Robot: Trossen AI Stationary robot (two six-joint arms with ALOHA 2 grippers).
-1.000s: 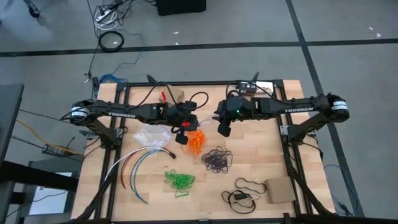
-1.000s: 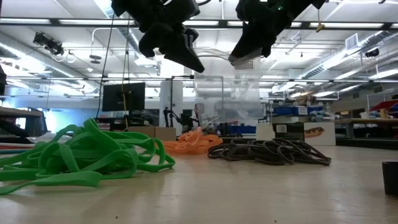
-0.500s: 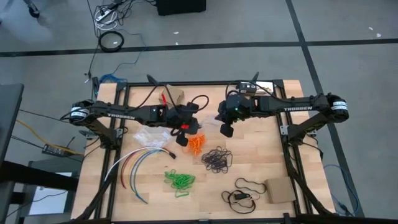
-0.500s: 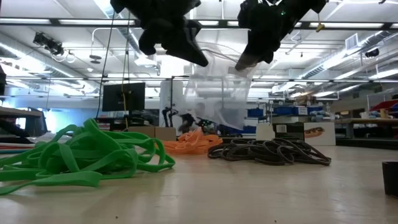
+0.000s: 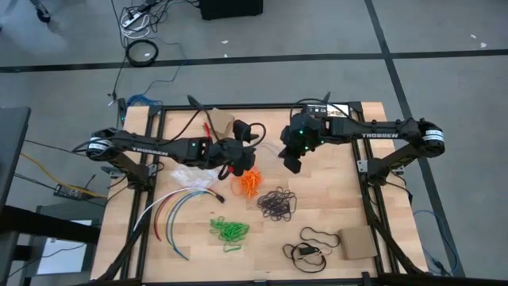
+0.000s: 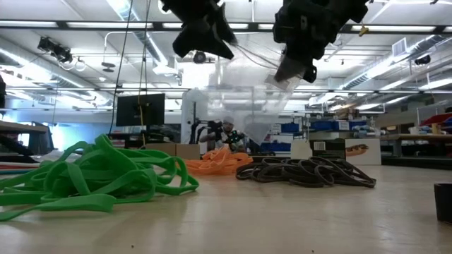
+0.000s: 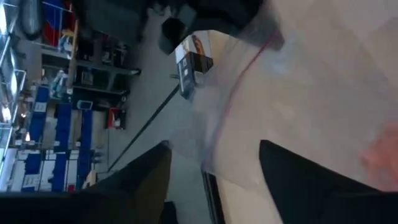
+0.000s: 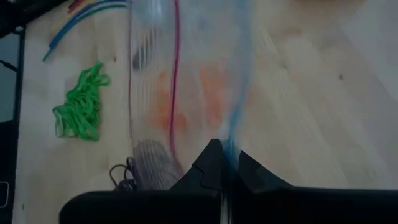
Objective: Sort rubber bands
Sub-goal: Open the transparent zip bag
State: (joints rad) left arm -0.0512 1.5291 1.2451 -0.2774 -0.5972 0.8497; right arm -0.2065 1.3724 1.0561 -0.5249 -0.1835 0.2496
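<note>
The robot's left gripper points almost level at the bag's red-striped edge, so it should tilt down and pinch the edge's loose end point(image 7: 209, 163) before the right gripper opens.
A clear zip bag point(image 6: 240, 113) hangs in the air between my two grippers, above the orange rubber bands point(image 5: 250, 183). My right gripper point(image 8: 222, 171) is shut on the bag's mouth. My left gripper point(image 7: 211, 180) is open, and the bag's red-striped lip point(image 7: 233, 102) runs down between its fingers. The dark rubber bands point(image 5: 276, 204) lie in a heap right of the orange ones. The green rubber bands point(image 5: 228, 230) lie in a heap nearer the front edge. My right gripper pinches the bag's blue-striped lip point(image 8: 233, 140) between its two shut fingers, from above. The red-striped lip point(image 8: 176, 93) stands apart from it, so the mouth gapes. The bag hangs below the fingers point(image 6: 286, 70), clear of the table. My left gripper: whether its open fingers touch the lip between them, I cannot tell.
Long coloured cables point(image 5: 178, 210) curve along the table's left side, beside crumpled clear plastic point(image 5: 186, 173). A thin black cord loop point(image 5: 313, 242) and a cardboard box point(image 5: 357, 242) lie at the front right.
My right gripper has stayed shut on the bag's lip. My left gripper has opened and gone up a little. The bag, earlier stretched wide between both grippers, now sags into a funnel shape from the right gripper's side.
</note>
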